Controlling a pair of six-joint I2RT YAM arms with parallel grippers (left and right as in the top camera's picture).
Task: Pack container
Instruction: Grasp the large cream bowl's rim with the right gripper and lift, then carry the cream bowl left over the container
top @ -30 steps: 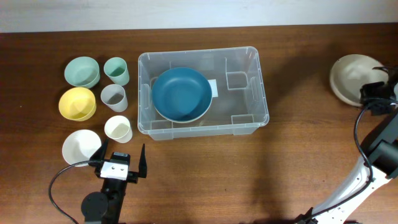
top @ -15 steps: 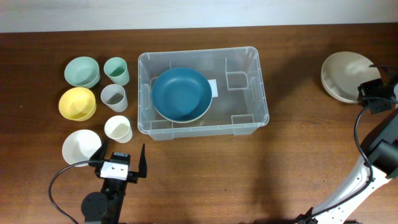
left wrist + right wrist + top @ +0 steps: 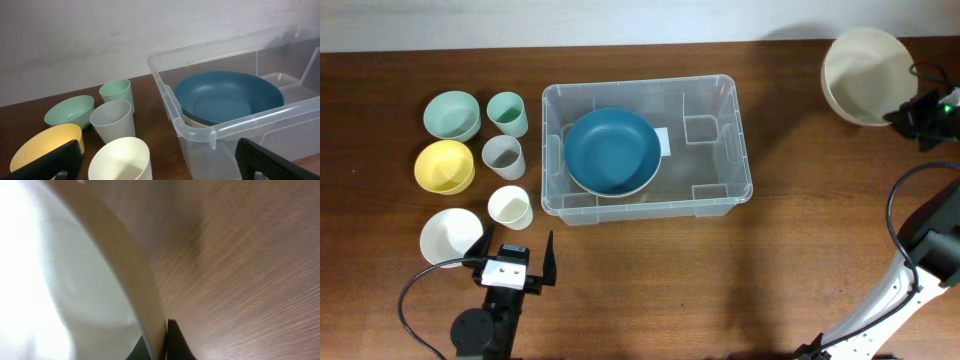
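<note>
My right gripper has the beige bowl. It will release that bowl inside the blue bowl in the clear container [image 3: 611,151].
The clear container [image 3: 741,140] stands mid-table with a blue bowl [image 3: 611,151] lying in its left half; in the left wrist view its near corner [image 3: 197,131] and the blue bowl [image 3: 227,95] show close up. My right gripper [image 3: 912,112] is shut on the rim of a beige bowl [image 3: 863,62], held tilted off the table at the far right. In the right wrist view the beige bowl's rim [image 3: 125,270] is pinched in my right gripper [image 3: 161,341]. My left gripper [image 3: 516,262] stands open near the front left, holding nothing.
Left of the container stand a mint bowl [image 3: 452,114], mint cup [image 3: 507,112], yellow bowl [image 3: 444,165], grey cup [image 3: 503,155], white cup [image 3: 509,206] and white bowl [image 3: 450,236]. A white label [image 3: 663,142] lies on the container's base.
My right gripper has lifted the beige bowl off the table and carried it back and leftward, tilting it. The left arm has not moved.
</note>
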